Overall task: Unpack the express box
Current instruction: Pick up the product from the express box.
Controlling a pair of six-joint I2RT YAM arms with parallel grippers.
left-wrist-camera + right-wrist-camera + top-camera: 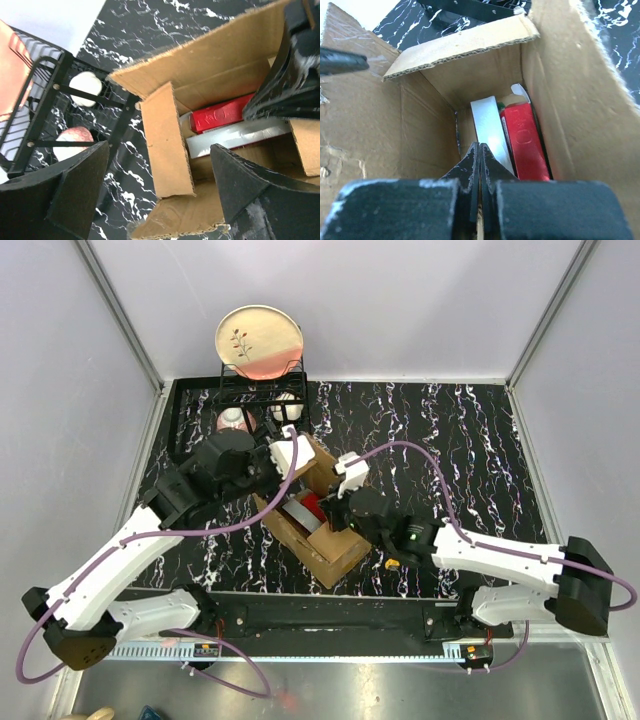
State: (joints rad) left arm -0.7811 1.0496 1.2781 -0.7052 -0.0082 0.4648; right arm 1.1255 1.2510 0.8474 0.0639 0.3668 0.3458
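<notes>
The short flap leans inward over the opening on the side of the express box beside the black dish rack. Next, my left gripper closes on the short flap's edge (299, 471) (184, 152).
The express box (335, 550), brown corrugated cardboard, stands in the middle of the marble-patterned table with its flaps up. Inside lie a red package (525, 145) and a silver-white one (487, 125) side by side. My left gripper (160, 192) is open at the box's far-left corner; its fingers (75, 190) stand on either side of an upright short flap (165, 140) without touching it. My right gripper (480, 150) reaches down into the box with its jaws shut and nothing visibly between them, just above the silver-white package. In the top view it sits at the box's right side (335, 508).
A black dish rack (262, 390) stands behind the box, with a pink plate (259, 342) on top and two small bowls (232, 420) below. It is close to my left gripper (290, 443). A small yellow item (392, 564) lies by the box's near right side.
</notes>
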